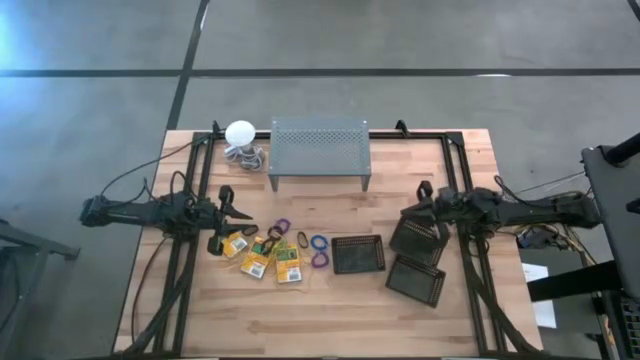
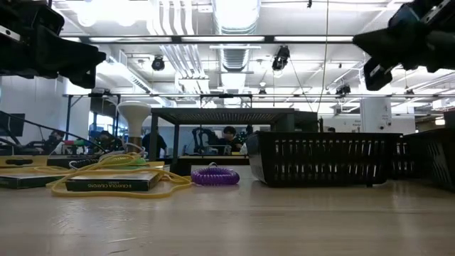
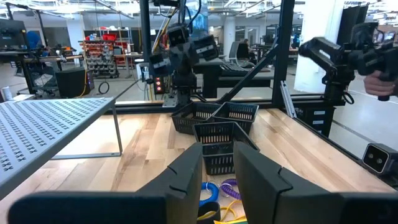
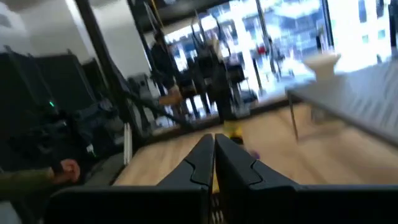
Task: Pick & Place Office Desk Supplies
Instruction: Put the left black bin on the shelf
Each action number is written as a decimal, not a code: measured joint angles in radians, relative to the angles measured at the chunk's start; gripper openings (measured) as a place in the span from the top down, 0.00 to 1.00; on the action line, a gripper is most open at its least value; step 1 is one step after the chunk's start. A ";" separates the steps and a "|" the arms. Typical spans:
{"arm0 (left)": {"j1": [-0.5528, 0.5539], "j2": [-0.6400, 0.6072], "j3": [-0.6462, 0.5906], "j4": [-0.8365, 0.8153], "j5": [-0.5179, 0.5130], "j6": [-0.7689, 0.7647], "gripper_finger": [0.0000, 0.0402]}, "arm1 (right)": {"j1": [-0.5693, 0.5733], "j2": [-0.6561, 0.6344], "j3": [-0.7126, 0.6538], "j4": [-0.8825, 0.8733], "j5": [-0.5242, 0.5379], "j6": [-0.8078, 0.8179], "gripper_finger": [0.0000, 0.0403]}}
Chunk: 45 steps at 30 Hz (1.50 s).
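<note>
The robot's right gripper needs to next close on the far edge (image 1: 355,238) of the black mesh tray that is nearest the blue and purple rings.
Several yellow-and-green flat boxes (image 1: 262,257) lie flat on the wooden table at centre left, with tan rubber bands (image 2: 163,188) looped around them. Purple and blue rings (image 1: 318,243) lie beside them; one purple ring (image 2: 215,176) shows in the low view. Three black mesh trays (image 1: 358,254) (image 1: 417,238) (image 1: 416,281) stand at centre right. My left gripper (image 3: 217,171) hovers level above the boxes' left side, open, with nothing between its fingers. My right gripper (image 4: 214,155) hovers above the trays' right side, shut and empty.
A grey perforated metal stand (image 1: 319,150) stands at the table's far middle, with a white ball-shaped object and coiled cord (image 1: 240,133) to its left. Bare wood lies along the near edge (image 1: 320,325). A person's hand (image 4: 65,168) shows beyond the table.
</note>
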 joint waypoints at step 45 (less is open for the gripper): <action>0.000 0.000 0.000 0.000 0.000 0.000 0.76 | -0.001 1.658 1.424 -1.405 -0.166 -0.427 0.76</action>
